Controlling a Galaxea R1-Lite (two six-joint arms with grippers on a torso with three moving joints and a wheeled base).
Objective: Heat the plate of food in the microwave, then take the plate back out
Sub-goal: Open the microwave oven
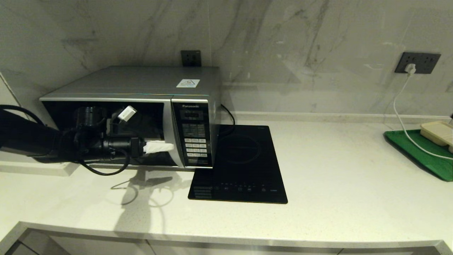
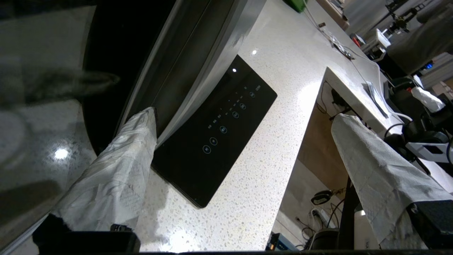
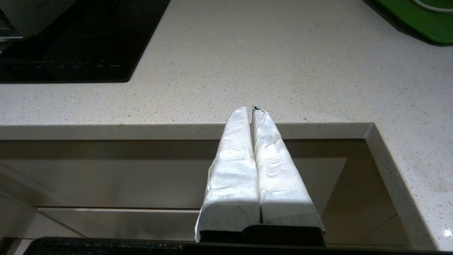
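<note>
The top edge (image 1: 133,99) of the microwave's door, between the door's handle and the door's far corner, will be reached over next by my left gripper, which should go up, close empty and bring its fingertips to the gap behind that edge.
The silver-grey microwave (image 1: 141,85) stands at the left of the counter, its dark glass door (image 1: 70,109) shut. My left gripper (image 1: 161,147) is in front of the door at its handle side, beside the button panel (image 1: 194,141). In the left wrist view the left gripper (image 2: 246,115) is open wide. One wrapped finger (image 2: 120,170) has its tip in the groove by the curved handle strip (image 2: 208,60); the other finger (image 2: 371,170) hangs free. My right gripper (image 3: 252,109) is shut on nothing, low in front of the counter edge. The plate of food is out of view.
A flat black induction hob (image 1: 244,163) lies right beside the microwave. At the far right a green tray (image 1: 417,152) carries a beige rectangular tray (image 1: 439,132), and a white cable (image 1: 400,109) runs up to a wall socket (image 1: 417,63).
</note>
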